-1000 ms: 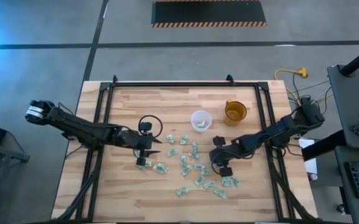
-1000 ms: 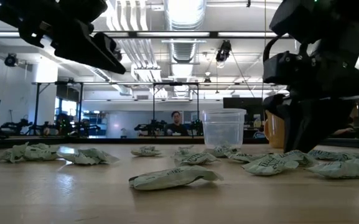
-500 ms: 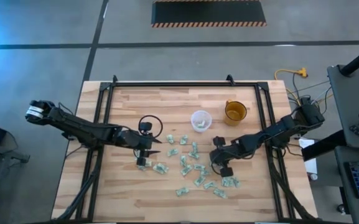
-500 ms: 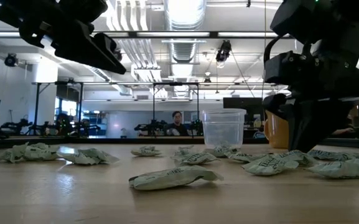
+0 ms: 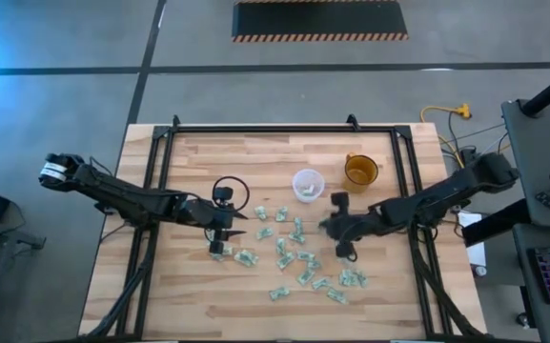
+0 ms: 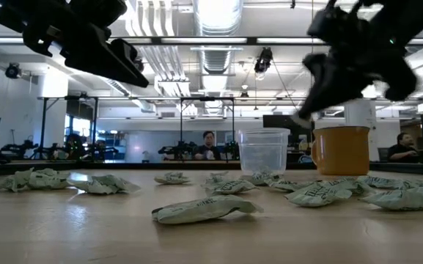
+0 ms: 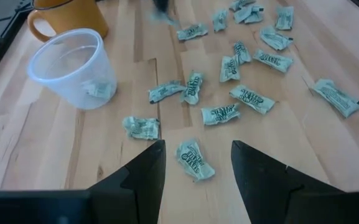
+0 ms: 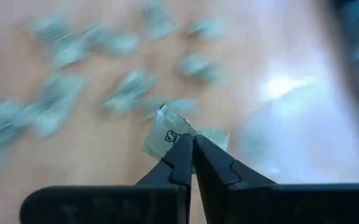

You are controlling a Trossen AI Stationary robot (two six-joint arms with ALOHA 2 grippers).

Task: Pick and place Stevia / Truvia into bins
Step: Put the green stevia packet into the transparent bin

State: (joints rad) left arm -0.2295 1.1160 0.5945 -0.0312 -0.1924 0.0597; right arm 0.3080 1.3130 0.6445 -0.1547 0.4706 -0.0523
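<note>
My right gripper is going to release its sachet, now in the air near the cup, inside the clear plastic cup (image 5: 309, 187) (image 8: 269, 142), near the orange mug.
Several pale green and white sachets (image 5: 298, 259) lie scattered on the wooden table. The clear plastic cup (image 5: 308, 184) stands near the table's middle, with a sachet or two inside (image 7: 95, 90). My right gripper (image 8: 191, 142) hangs in the air (image 6: 304, 111) just near and right of the clear cup (image 6: 263, 150), shut on one sachet. My left gripper (image 7: 195, 163) is open and hovers above the table's left part (image 5: 236, 224). A sachet (image 7: 195, 160) lies on the wood below the gap between its fingers. My right gripper pinches one sachet by an edge (image 8: 178, 138) between its two fingertips (image 8: 182, 152). The sachet is lifted clear of the table and sticks out crumpled beyond the tips.
An orange mug (image 5: 360, 171) stands right of the clear cup. A black metal frame (image 5: 160, 191) borders the table's left, far and right sides. People sit in the room behind the table (image 6: 208, 139). The far left part of the table (image 5: 208, 157) is bare wood.
My right gripper has risen from the sachets at the near right and swung up toward the clear cup, carrying one sachet lifted off the table; its motion is fast and blurred. My left arm has kept still.
</note>
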